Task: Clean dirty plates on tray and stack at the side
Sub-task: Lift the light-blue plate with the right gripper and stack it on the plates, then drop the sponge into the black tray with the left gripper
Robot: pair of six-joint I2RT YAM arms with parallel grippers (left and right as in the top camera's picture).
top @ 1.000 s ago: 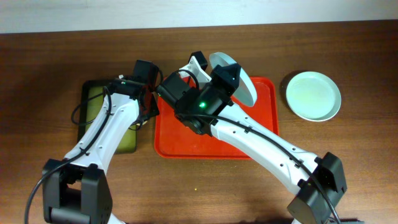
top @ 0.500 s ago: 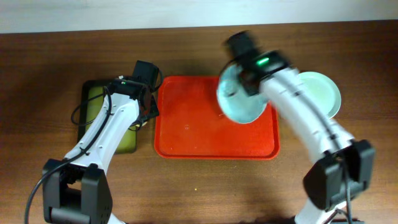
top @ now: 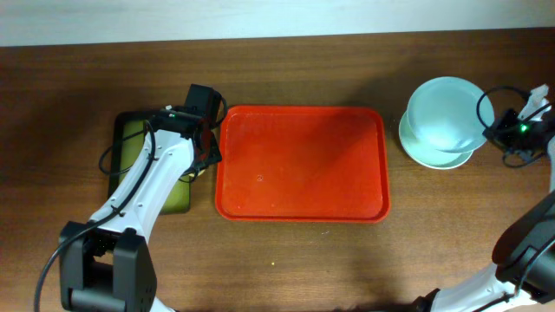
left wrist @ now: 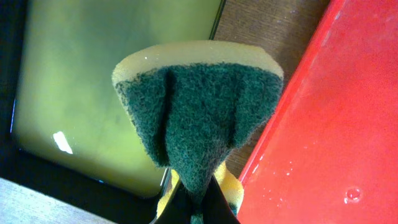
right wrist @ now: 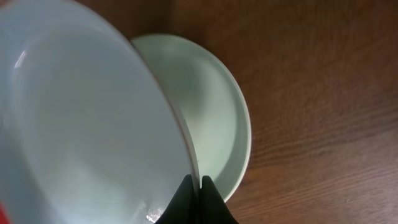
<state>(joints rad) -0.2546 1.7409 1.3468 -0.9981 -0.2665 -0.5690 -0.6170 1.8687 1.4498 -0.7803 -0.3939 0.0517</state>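
Next, my left gripper releases the sponge inside the black-rimmed tray (top: 169,177) (left wrist: 120,71), over toward the side of that tray that faces the red-orange tray.
The red-orange tray (top: 300,165) lies in the middle with no plate on it. My right gripper (top: 496,130) is shut on the rim of the light blue plate (top: 442,113) and holds it tilted just above the mint green plate (top: 434,154), which rests on the table right of the tray. In the right wrist view the blue plate (right wrist: 87,118) fills the left and the mint plate (right wrist: 214,118) lies under it. My left gripper (left wrist: 196,208) is shut on a yellow and green sponge (left wrist: 199,106) over the gap between the tray (left wrist: 329,124) and the black-rimmed tray. The white plate is out of view.
A smaller black-rimmed tray with a yellow-green inside (top: 143,160) sits left of the red tray, and it shows in the left wrist view (left wrist: 106,81). Brown wooden table (top: 295,260) lies all round. Small water drops dot the red tray's corner (left wrist: 353,194).
My right arm has swung from the tray to the far right, carrying the light blue plate over the mint green plate. The left arm has not moved.
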